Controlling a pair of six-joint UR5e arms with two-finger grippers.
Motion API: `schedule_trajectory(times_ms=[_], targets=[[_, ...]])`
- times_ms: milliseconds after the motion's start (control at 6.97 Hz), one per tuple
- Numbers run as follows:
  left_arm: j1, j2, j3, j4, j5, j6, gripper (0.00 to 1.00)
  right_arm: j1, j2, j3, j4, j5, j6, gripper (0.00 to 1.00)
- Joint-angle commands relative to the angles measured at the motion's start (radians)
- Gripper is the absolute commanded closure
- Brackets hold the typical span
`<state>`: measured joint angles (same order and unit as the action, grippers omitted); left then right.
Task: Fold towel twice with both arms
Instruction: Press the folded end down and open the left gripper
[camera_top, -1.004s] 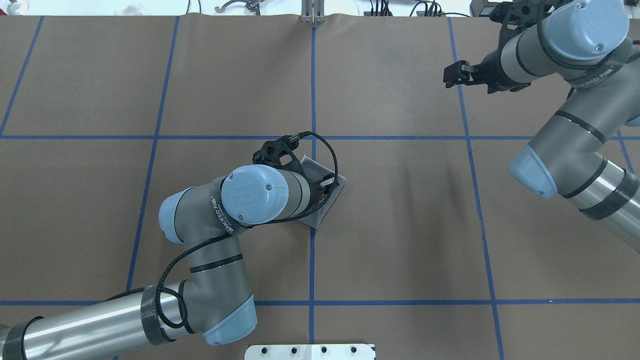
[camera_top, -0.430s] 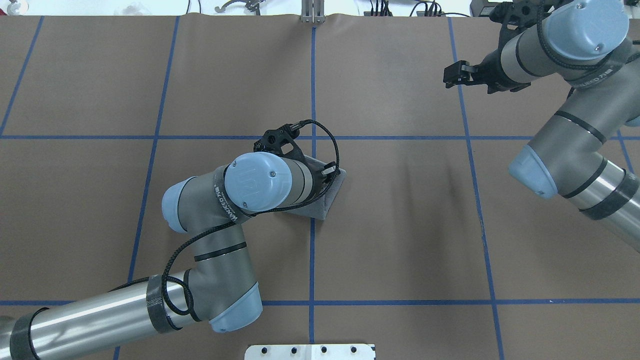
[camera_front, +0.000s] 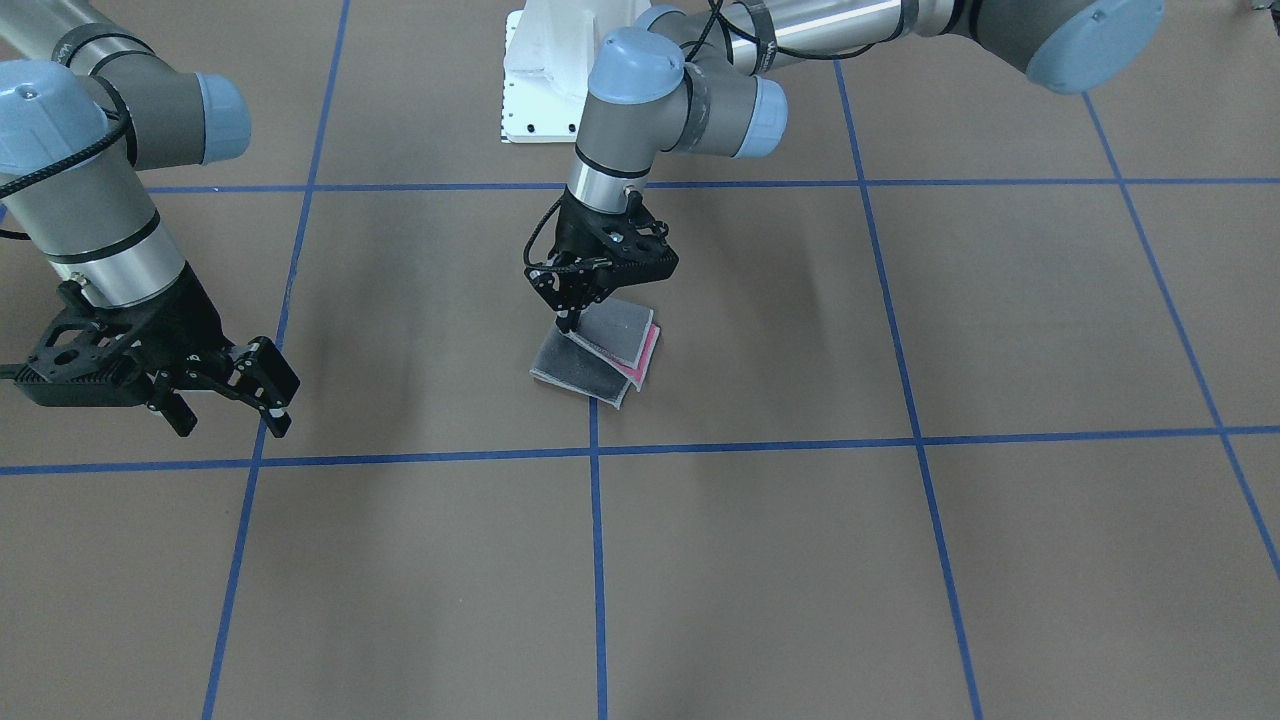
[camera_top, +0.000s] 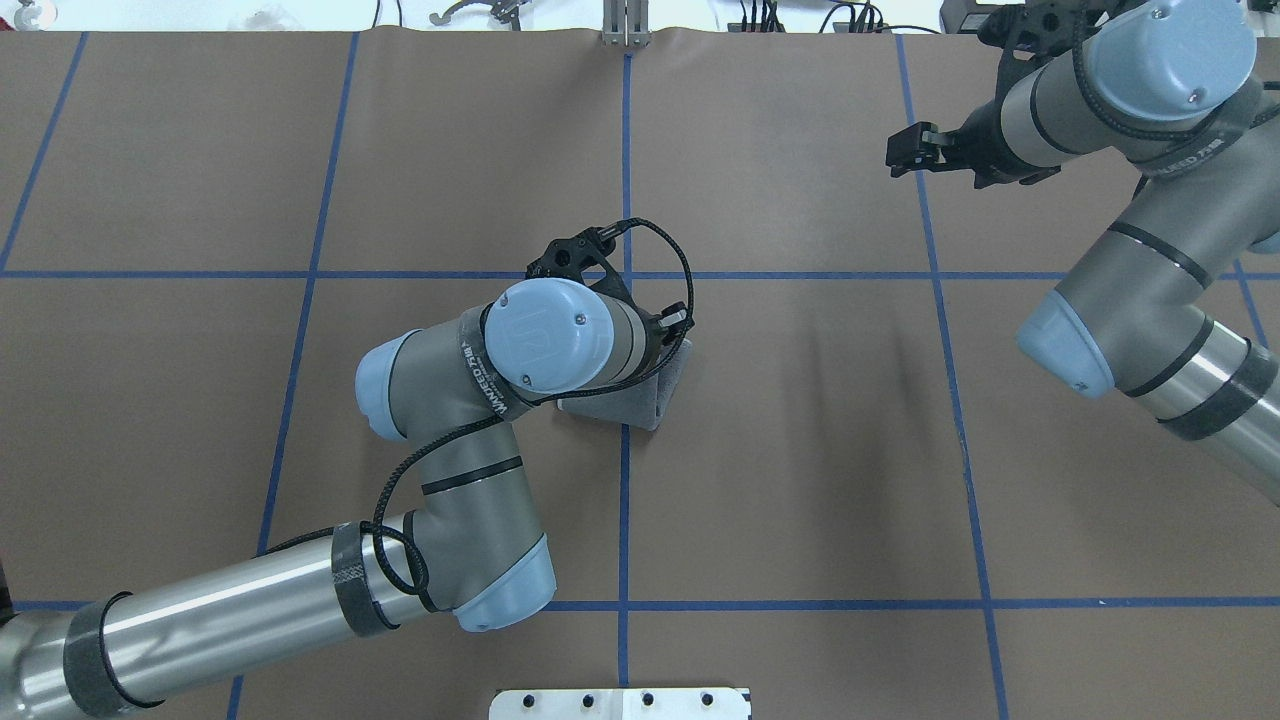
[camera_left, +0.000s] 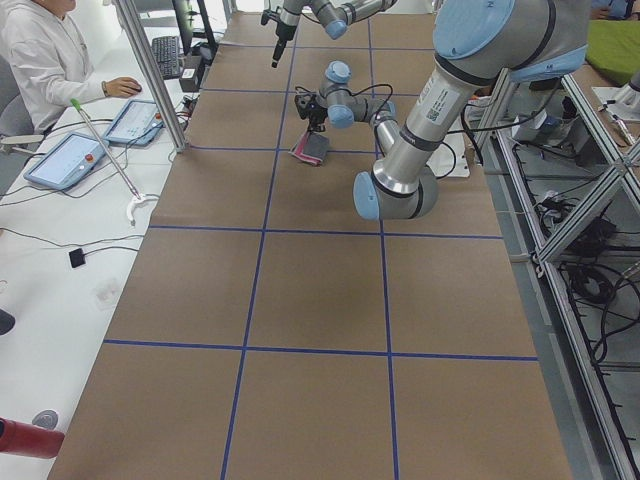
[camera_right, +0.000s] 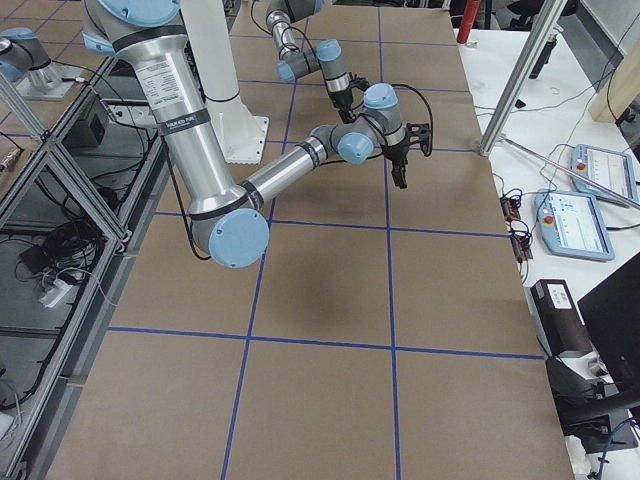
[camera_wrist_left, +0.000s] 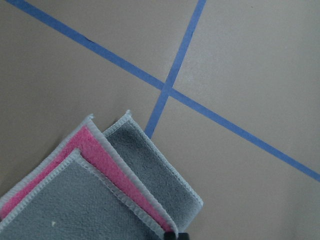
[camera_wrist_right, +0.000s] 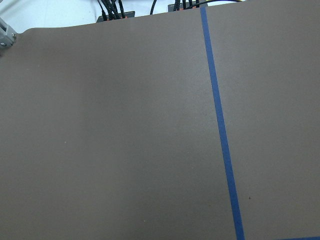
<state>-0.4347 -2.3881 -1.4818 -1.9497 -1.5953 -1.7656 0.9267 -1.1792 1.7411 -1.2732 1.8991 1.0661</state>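
Observation:
The robot's left gripper should release the towel's edge above the near corner of the exposed lower grey layer (camera_front: 546, 349) (camera_wrist_left: 193, 220).
The towel (camera_front: 600, 355) lies folded near the middle of the table, grey faces up with a pink strip showing between the layers. It also shows in the left wrist view (camera_wrist_left: 75, 200) and partly under the wrist in the overhead view (camera_top: 645, 400). My left gripper (camera_front: 567, 322) points down at a slant and is shut on the folded-over layer's edge facing away from the robot; its fingertips (camera_wrist_left: 172, 234) meet at the hem. My right gripper (camera_front: 230, 415) hangs open and empty above bare table, far off to the robot's right, and also shows in the overhead view (camera_top: 905, 150).
The brown table cover is marked with a blue tape grid (camera_top: 625, 500). The white pedestal (camera_front: 545, 80) stands at the robot's edge. An operator (camera_left: 40, 60) sits with tablets beside the table's far side.
My left wrist has moved away from the robot and slightly right while holding the towel's edge. The towel's visible outline in the overhead view has narrowed. The right arm has not moved.

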Motion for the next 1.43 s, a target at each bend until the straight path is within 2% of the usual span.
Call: schedule_trajectory(times_ms=[0,287,717,861,1004,1148,1291], targets=[[-0.001,-0.011,0.017,0.000,0.000,0.000,1.00,0.000,0.001,-0.002,0.000,0.000,0.000,0.00],[-0.001,-0.067,0.081,0.000,0.000,0.000,1.00,0.000,0.001,-0.002,0.000,0.000,0.000,0.00],[-0.001,-0.074,0.100,-0.003,-0.002,-0.002,1.00,0.001,0.001,-0.002,0.000,0.000,0.000,0.00],[0.001,-0.074,0.100,-0.003,-0.002,0.003,0.90,0.001,0.001,-0.002,0.000,0.000,-0.001,0.00],[0.001,-0.074,0.100,-0.003,0.000,0.008,0.09,0.000,0.001,-0.002,0.000,0.000,0.000,0.00],[-0.001,-0.076,0.100,-0.002,0.000,0.009,0.00,0.000,0.000,-0.002,0.000,0.000,-0.001,0.00],[-0.001,-0.077,0.098,-0.002,-0.002,0.011,0.00,0.001,0.001,-0.003,0.000,0.000,-0.002,0.00]])
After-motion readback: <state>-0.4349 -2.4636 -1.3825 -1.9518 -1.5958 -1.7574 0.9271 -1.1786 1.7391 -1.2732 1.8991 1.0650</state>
